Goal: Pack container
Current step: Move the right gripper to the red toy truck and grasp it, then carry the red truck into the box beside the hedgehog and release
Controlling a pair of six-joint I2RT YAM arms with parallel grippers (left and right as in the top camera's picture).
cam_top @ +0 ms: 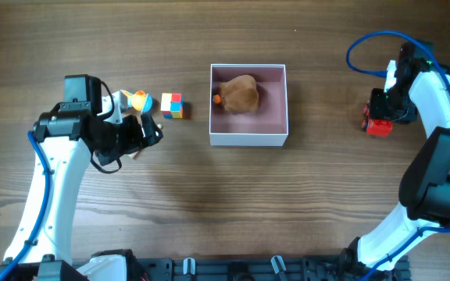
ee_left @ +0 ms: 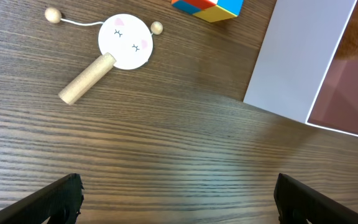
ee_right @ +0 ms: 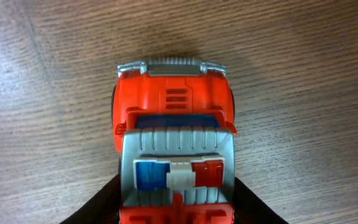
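Observation:
The red toy truck will go down between the brown plush toy and the box's side [cam_top: 268,88] nearest my right gripper, which will put it there.
The container [cam_top: 248,139] is a square white box with a pink inside, at the table's middle. A brown plush toy [cam_top: 239,94] lies in it. Its white wall also shows in the left wrist view [ee_left: 294,62]. My left gripper [cam_top: 151,131] is open and empty [ee_left: 179,200], high over bare wood to the left of the box. A colour cube [cam_top: 172,104] and a white cat-face rattle drum [ee_left: 125,42] lie just beyond it. My right gripper [cam_top: 381,115] is far right, its fingers [ee_right: 176,208] closed against both sides of a red toy truck [ee_right: 174,118] that rests on the table.
A small yellow and orange toy [cam_top: 138,101] lies left of the cube, beside the left arm. The rattle's wooden handle [ee_left: 87,78] points toward my left gripper. The blue cable of the right arm [cam_top: 366,47] loops above the table at the far right.

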